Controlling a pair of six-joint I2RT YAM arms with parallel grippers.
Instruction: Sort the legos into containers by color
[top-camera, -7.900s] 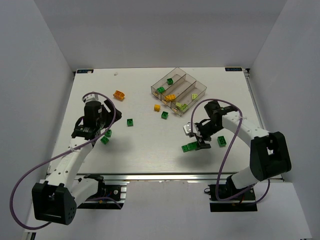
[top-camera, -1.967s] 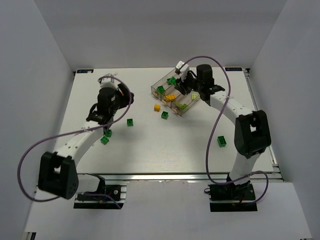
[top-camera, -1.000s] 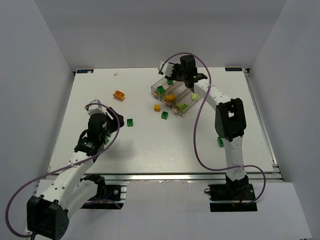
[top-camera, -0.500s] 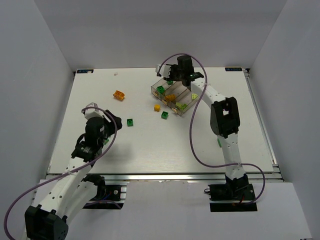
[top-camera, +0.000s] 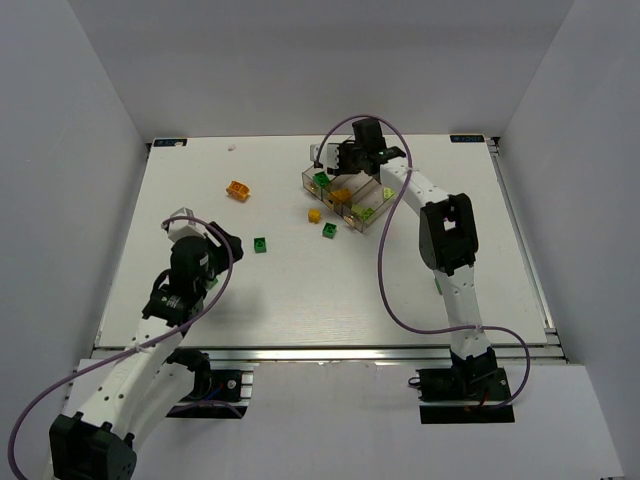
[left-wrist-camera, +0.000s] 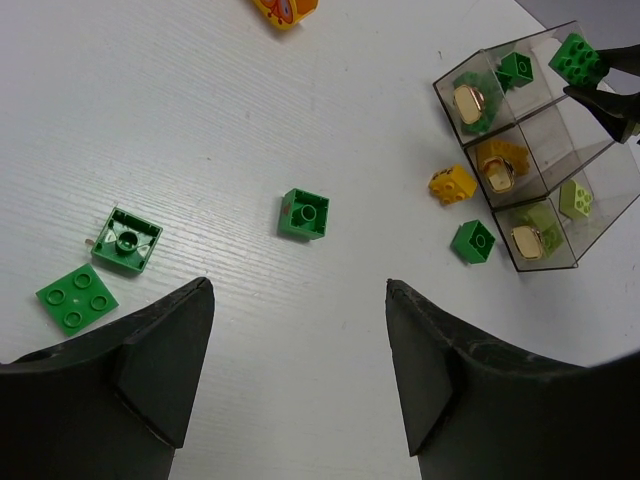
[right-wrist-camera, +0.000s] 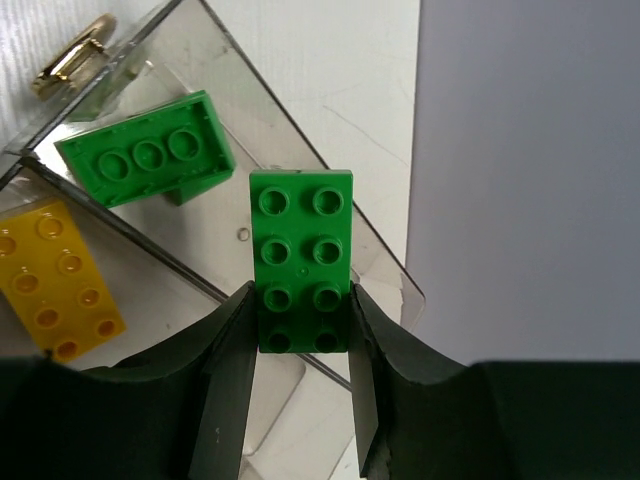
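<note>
I should let go of the dark green two-by-four lego with my right gripper just behind the green brick in its clear bin (top-camera: 330, 171) (right-wrist-camera: 249, 243).
My right gripper (right-wrist-camera: 300, 295) is shut on a dark green two-by-four lego (right-wrist-camera: 301, 250) and holds it above the far end of the clear containers (right-wrist-camera: 200, 40). It hovers over the bin holding a green brick (right-wrist-camera: 145, 160); the neighbouring bin holds a yellow brick (right-wrist-camera: 60, 280). In the top view this gripper (top-camera: 338, 163) is over the containers' (top-camera: 372, 203) left end. My left gripper (left-wrist-camera: 298, 290) is open and empty above bare table, at the left in the top view (top-camera: 205, 268). A green lego (left-wrist-camera: 305, 215) lies ahead of it, and two green legos (left-wrist-camera: 125, 240) lie to its left.
An orange brick (top-camera: 237, 189) lies at the far left. A yellow brick (top-camera: 314, 214) and a green one (top-camera: 329, 231) lie just in front of the containers. Another green brick (top-camera: 440, 283) shows beside the right arm. White walls enclose the table.
My right gripper has moved a long way toward the back and to the left, over the green bin, after picking up the green lego. The left arm has barely moved.
</note>
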